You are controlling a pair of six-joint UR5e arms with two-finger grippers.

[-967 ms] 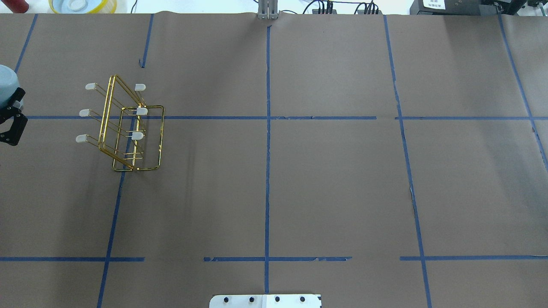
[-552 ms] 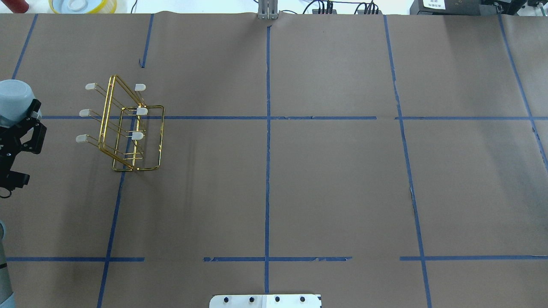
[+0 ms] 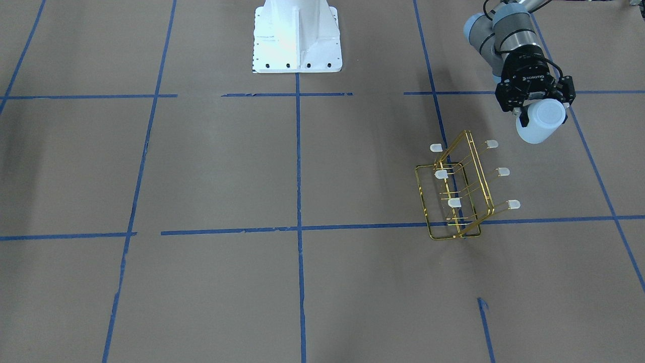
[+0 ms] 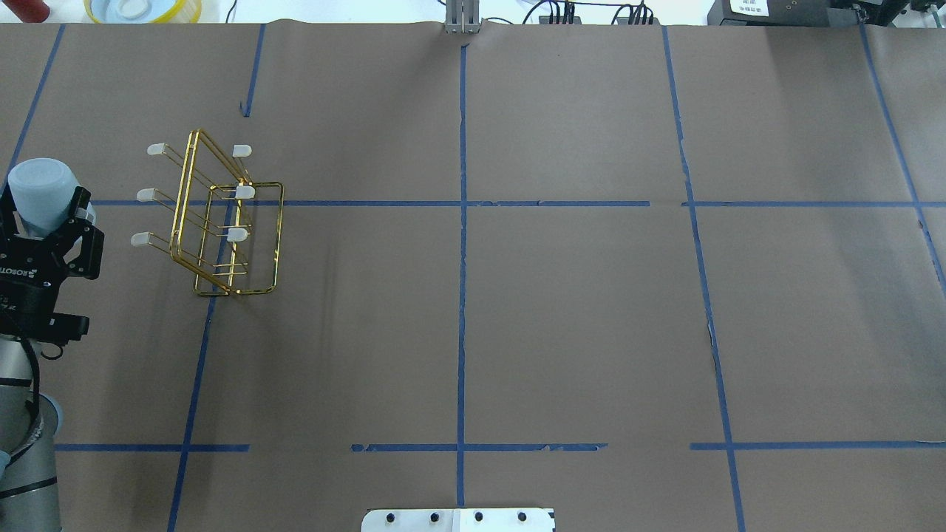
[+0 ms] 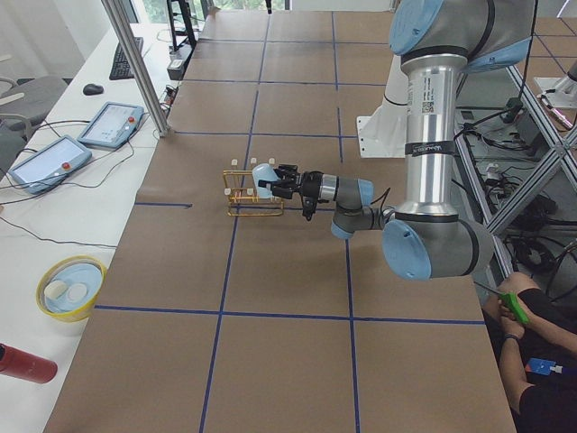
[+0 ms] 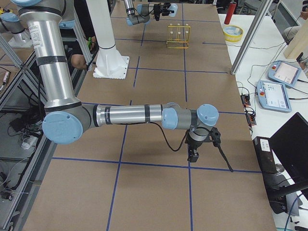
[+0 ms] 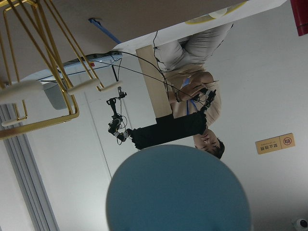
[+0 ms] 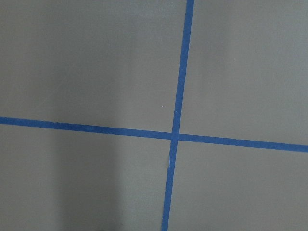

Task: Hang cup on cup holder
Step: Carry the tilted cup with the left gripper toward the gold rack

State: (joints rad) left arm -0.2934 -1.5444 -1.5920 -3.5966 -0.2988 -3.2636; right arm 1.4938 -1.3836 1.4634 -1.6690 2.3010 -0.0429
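The robot will hang the pale blue cup, now held off the table, on the gold cup holder's capped peg (image 3: 480, 155) nearest its left gripper, then the left gripper will let go.
My left gripper (image 4: 44, 213) is shut on the pale blue cup (image 4: 42, 185), held off the table with its base pointing away from the wrist. It is to the left of the gold wire cup holder (image 4: 214, 222), apart from its capped prongs. In the front-facing view the cup (image 3: 540, 122) is up and right of the rack (image 3: 456, 194). The left wrist view shows the cup (image 7: 178, 192) with the rack's prongs (image 7: 38, 62) at upper left. My right gripper (image 6: 193, 156) shows only in the exterior right view, low over the table; I cannot tell whether it is open or shut.
A yellow bowl (image 4: 144, 9) and a red object (image 4: 26, 9) sit past the table's far left edge. The white robot base (image 3: 296, 35) stands at the near middle. Blue tape lines cross the brown table. Tablets and cables lie along the far side (image 5: 108, 122).
My left gripper has moved to the right with the cup in it, further into the overhead view and closer to the rack. The rack has not moved.
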